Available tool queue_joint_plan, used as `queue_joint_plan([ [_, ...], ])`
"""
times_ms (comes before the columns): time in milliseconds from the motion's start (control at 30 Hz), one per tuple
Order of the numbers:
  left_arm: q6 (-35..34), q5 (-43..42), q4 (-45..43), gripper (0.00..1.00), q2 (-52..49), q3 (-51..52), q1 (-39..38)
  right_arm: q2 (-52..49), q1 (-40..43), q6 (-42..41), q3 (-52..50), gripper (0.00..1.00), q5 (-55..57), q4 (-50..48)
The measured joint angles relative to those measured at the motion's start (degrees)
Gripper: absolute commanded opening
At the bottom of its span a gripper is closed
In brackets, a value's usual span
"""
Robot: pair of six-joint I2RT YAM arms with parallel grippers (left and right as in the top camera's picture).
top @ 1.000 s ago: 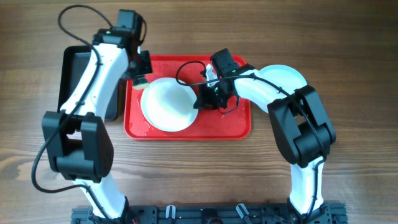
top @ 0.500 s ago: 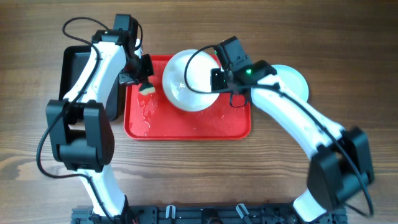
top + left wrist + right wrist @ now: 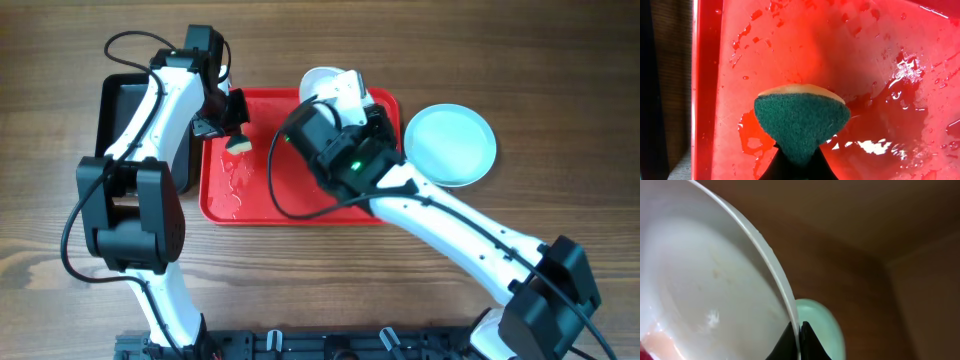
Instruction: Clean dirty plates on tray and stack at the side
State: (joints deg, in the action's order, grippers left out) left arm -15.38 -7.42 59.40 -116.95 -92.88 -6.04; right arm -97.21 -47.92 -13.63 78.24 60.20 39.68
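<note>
The cream-white plate will go down from my right gripper on top of the mint-blue plate (image 3: pixel 449 146) (image 3: pixel 819 334) beside the red tray.
The red tray (image 3: pixel 300 205) lies wet at mid-table with no plate lying on it. My right gripper (image 3: pixel 799 339) is shut on the rim of the cream-white plate (image 3: pixel 705 280) and holds it tilted in the air over the tray's far edge. In the overhead view my wrist mostly hides this plate (image 3: pixel 316 80). A mint-blue plate (image 3: pixel 450 145) lies on the table right of the tray, and it also shows in the right wrist view (image 3: pixel 822 330). I cannot tell whether another plate lies under it. My left gripper (image 3: pixel 795 162) is shut on a green-and-yellow sponge (image 3: pixel 800 120) just above the tray's left part (image 3: pixel 840 50).
A black bin (image 3: pixel 115 130) stands against the tray's left side. Water puddles and droplets (image 3: pixel 875 145) cover the tray floor. The right arm (image 3: pixel 440 215) stretches across the tray's near right corner.
My right gripper has lifted the cream-white plate off the tray, tipped it and carried it toward the far right. My left gripper has barely moved with the sponge.
</note>
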Motion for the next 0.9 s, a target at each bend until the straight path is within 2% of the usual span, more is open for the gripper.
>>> queue_joint_plan([
  [367,0.00,-0.02,0.00,0.04,-0.02,0.00,0.00,0.00,-6.49,9.84,0.00,0.04,18.38,-5.07],
  [567,0.00,0.00,0.00,0.04,-0.02,0.02,0.00,0.00,-7.54,14.49,0.00,0.04,21.68,-9.60],
  [900,0.00,0.00,0.00,0.04,-0.02,0.00,0.00,0.00,-7.54,16.76,0.00,0.04,22.34,-10.19],
])
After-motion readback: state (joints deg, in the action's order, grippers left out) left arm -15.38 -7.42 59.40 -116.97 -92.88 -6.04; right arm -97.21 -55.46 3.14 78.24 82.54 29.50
